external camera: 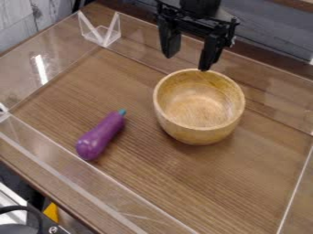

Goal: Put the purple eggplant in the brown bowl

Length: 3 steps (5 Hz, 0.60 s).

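My gripper needs to close on the middle of the purple eggplant (102,135), between its stem and its thick rounded end.
The purple eggplant (101,134) lies on the wooden tabletop at the left centre, its teal stem end pointing up and right toward the bowl. To its right stands the brown bowl (199,106), round, thick-walled and with nothing inside. My gripper (191,50) hangs pointing down above the bowl's far rim, its black fingers (211,55) spread wide with nothing between them. It is well away from the eggplant.
Low clear acrylic walls (37,64) fence in the wooden table on all sides. A clear plastic stand (101,29) sits at the back left corner. Bare wood (184,183) stretches in front of the bowl and eggplant.
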Each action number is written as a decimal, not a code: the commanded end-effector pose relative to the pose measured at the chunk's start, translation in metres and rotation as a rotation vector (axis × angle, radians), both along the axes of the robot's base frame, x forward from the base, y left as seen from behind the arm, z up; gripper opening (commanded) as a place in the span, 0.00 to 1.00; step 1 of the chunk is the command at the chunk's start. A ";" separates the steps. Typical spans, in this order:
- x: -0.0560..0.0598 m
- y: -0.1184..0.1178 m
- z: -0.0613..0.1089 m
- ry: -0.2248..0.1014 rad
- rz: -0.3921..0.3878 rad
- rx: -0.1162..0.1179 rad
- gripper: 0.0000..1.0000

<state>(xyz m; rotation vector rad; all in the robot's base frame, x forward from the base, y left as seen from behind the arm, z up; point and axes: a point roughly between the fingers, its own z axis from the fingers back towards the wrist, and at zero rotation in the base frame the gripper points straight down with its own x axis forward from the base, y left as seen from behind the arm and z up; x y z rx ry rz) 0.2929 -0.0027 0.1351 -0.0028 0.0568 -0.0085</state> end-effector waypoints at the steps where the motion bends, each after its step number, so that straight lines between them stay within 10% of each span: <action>1: -0.003 0.000 -0.005 0.014 0.003 -0.003 1.00; 3: -0.037 0.036 -0.006 -0.014 0.011 -0.008 1.00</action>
